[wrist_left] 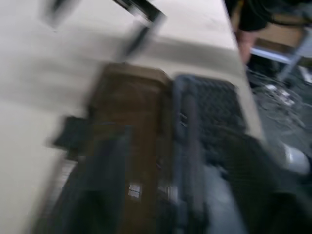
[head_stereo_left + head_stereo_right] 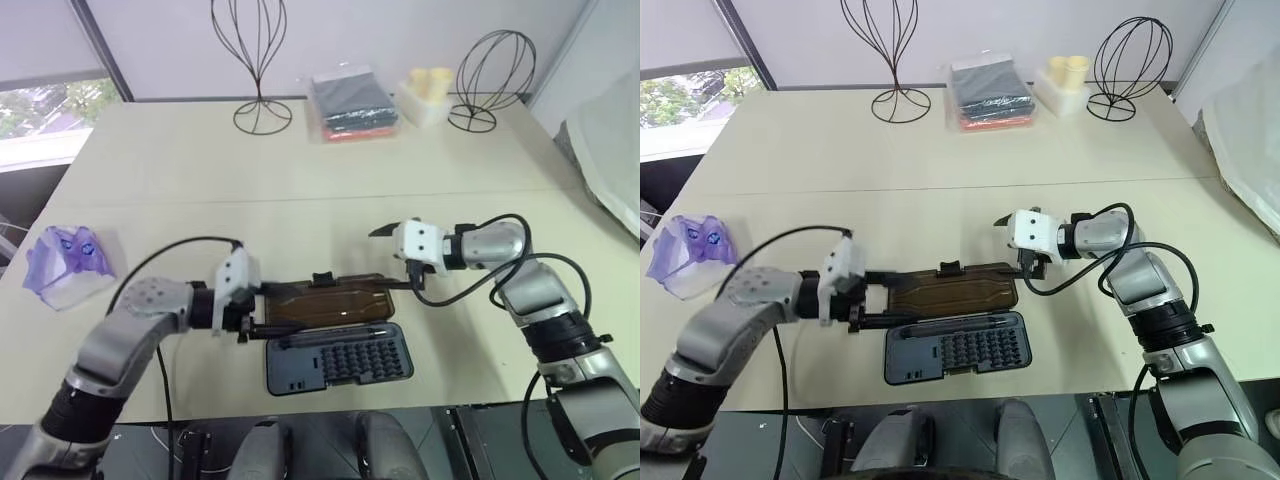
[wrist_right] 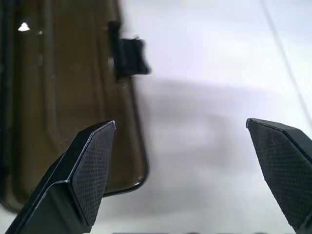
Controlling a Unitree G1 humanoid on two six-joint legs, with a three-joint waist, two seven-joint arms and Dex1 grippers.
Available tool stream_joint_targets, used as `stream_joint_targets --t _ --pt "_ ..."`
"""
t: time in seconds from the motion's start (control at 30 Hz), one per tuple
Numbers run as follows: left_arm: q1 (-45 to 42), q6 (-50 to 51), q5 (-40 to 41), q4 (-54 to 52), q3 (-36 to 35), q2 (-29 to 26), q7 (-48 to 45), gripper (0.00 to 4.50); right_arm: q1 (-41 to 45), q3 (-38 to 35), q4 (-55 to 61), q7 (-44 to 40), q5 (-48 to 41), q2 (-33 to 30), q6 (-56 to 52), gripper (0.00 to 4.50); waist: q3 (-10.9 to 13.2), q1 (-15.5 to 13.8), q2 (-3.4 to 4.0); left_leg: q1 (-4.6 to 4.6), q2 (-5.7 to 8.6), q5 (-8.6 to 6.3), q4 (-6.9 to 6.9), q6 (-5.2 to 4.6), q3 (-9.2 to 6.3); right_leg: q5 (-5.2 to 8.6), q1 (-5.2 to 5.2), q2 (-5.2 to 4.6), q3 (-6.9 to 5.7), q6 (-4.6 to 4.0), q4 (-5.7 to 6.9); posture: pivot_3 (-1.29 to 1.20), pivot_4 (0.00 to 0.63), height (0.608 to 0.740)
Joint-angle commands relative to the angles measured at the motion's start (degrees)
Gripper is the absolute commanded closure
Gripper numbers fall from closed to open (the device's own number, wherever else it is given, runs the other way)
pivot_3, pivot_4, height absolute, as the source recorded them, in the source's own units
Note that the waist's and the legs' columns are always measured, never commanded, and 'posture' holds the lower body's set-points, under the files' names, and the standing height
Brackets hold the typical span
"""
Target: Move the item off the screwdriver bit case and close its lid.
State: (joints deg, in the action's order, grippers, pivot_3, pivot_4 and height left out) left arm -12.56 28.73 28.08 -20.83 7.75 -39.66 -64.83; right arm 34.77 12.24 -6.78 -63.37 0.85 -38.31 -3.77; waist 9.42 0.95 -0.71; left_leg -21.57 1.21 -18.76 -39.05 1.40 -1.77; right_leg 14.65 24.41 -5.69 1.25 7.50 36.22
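Observation:
My right gripper will move in, because its open fingers reach only the brown lid's corner, and pinch the lid's far edge (image 3: 132,103) next to the black latch.
The screwdriver bit case (image 2: 340,358) lies open near the table's front edge, rows of bits showing. Its brown translucent lid (image 2: 325,302) lies flat on the table behind it, black latch (image 2: 322,278) on the far edge. The item (image 2: 68,258), a purple-and-white packet, rests on the table far to the left, apart from the case. My left gripper (image 2: 258,312) is at the lid's left end, pointing right, fingers apart. My right gripper (image 2: 395,262) hovers wide open just past the lid's right end; the right wrist view shows the lid's corner (image 3: 73,97) beside one finger.
At the back of the table stand two wire stands (image 2: 255,60) (image 2: 490,75), a clear bag of dark folded cloth (image 2: 352,105) and a white container (image 2: 428,98). The front table edge runs just below the case.

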Motion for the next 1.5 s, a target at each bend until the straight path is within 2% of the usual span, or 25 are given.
stream_joint_targets --t 0.03,0.1,0.37,0.6,0.8,1.03,1.37,1.4,1.5 --pt "1.3 -2.9 -0.8 -2.4 2.4 -0.3 -2.1 3.39 0.4 -2.6 3.2 2.4 -1.4 0.3 -1.6 0.00 0.0 -0.2 0.00 0.00 0.00 -0.01 -0.01 -0.01 0.00 0.00 -0.01 0.00 0.00 0.00 0.00 0.00 0.150 0.740" --pt "2.1 -5.0 -2.2 -1.9 3.9 -0.7 -3.2 4.46 0.1 -2.5 4.0 2.7 -1.5 0.2 -2.4 0.00 0.0 -0.2 0.00 -0.01 0.01 -0.03 -0.02 -0.06 0.00 0.00 -0.02 0.00 0.00 0.00 -0.01 0.00 0.150 0.740" --pt "6.4 -12.2 -8.4 0.7 9.2 -2.0 -5.8 4.46 -1.8 -1.4 7.0 2.1 -2.0 -0.2 -4.4 0.00 0.0 -0.2 0.01 0.01 0.00 -0.16 -0.02 -0.29 0.02 0.00 -0.03 0.01 0.00 0.00 -0.01 0.00 0.150 0.740" --pt "6.0 -17.0 -12.5 6.5 9.4 -0.5 -3.3 4.46 0.4 0.8 4.9 -1.5 -2.8 0.4 -5.0 0.00 0.0 -0.2 0.02 0.06 0.01 -0.19 -0.03 -0.34 0.02 0.00 -0.09 0.02 -0.01 -0.01 -0.01 0.00 0.150 0.740" --pt "6.0 -17.8 -12.9 7.8 9.1 0.6 -1.8 4.46 4.0 2.4 -1.3 -4.6 -4.5 3.8 -6.7 0.00 0.0 -0.1 0.04 0.11 0.00 -0.19 -0.04 -0.35 0.01 0.00 -0.12 0.02 -0.01 -0.01 0.01 0.00 0.150 0.740" --pt "6.7 -19.3 -14.0 8.8 9.4 0.3 -0.8 4.46 8.0 4.1 -13.5 -3.8 -1.9 8.3 -1.9 0.00 0.0 -0.1 0.06 0.11 -0.01 -0.17 -0.04 -0.31 0.01 0.00 -0.13 0.02 -0.01 -0.01 0.01 0.00 0.150 0.740" --pt "6.9 -19.3 -13.6 8.2 8.7 0.3 0.9 4.46 9.6 6.2 -22.9 -3.3 2.5 9.0 5.9 0.00 -0.1 -0.1 0.14 0.15 0.00 -0.09 -0.04 -0.17 0.00 0.00 -0.17 0.02 -0.01 -0.01 0.03 0.00 0.150 0.740" --pt "7.0 -19.3 -13.6 8.2 8.5 0.2 1.0 4.50 9.6 6.4 -23.3 -3.4 2.7 9.0 6.2 0.54 -0.1 -0.1 0.14 0.16 0.00 -0.09 -0.04 -0.18 0.00 0.00 -0.18 0.02 -0.01 -0.01 0.03 0.00 0.150 0.740" --pt "6.9 -19.6 -13.6 8.4 8.2 0.1 1.4 4.50 9.3 7.2 -24.0 -4.0 3.7 8.7 6.9 1.80 -0.1 0.0 0.15 0.18 0.00 -0.10 -0.05 -0.19 0.00 0.00 -0.20 0.02 -0.01 -0.01 0.03 0.00 0.150 0.740"
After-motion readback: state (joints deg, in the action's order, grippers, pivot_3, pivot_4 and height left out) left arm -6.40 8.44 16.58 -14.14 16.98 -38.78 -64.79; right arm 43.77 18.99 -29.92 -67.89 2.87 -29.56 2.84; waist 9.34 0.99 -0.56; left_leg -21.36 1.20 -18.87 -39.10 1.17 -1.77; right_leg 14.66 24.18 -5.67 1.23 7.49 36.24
